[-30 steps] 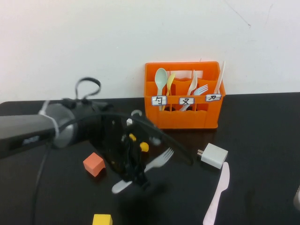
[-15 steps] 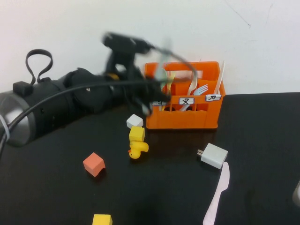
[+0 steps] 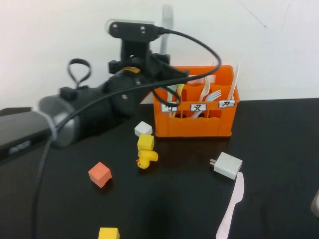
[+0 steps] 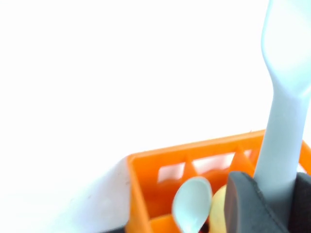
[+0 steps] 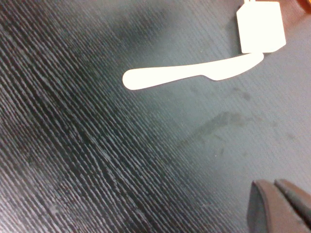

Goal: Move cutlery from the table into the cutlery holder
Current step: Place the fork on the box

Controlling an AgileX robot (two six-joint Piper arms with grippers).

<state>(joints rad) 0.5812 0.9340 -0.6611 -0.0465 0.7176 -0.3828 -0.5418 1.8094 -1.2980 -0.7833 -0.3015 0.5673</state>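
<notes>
Next, my left gripper lets go of the pale grey fork among the forks in the orange cutlery holder's middle compartment (image 3: 204,94).
My left gripper (image 3: 167,60) is raised over the left end of the orange cutlery holder (image 3: 199,127), shut on the handle of a pale grey fork (image 3: 167,17) that stands upright with its tines up. In the left wrist view the dark fingers (image 4: 245,204) clamp the fork's handle (image 4: 284,121) above the cutlery holder (image 4: 146,194), where a green spoon (image 4: 192,204) stands. A pale pink knife (image 3: 232,206) lies on the black table (image 3: 279,149) at the front right, seen also as the knife (image 5: 194,73) in the right wrist view. My right gripper (image 5: 282,206) hovers shut over the table near that knife.
A white charger block (image 3: 227,165) lies by the knife's tip. An orange cube (image 3: 99,174), a yellow duck (image 3: 146,159), a yellow block (image 3: 145,142), a small white cube (image 3: 143,129) and a yellow cube (image 3: 108,233) are scattered left of centre. Spoons, forks and a cream-white knife (image 3: 234,82) stand in the holder.
My left arm has lifted the fork off the table and swung it back and up. It now holds it upright over the holder's left end. The right gripper has not moved.
</notes>
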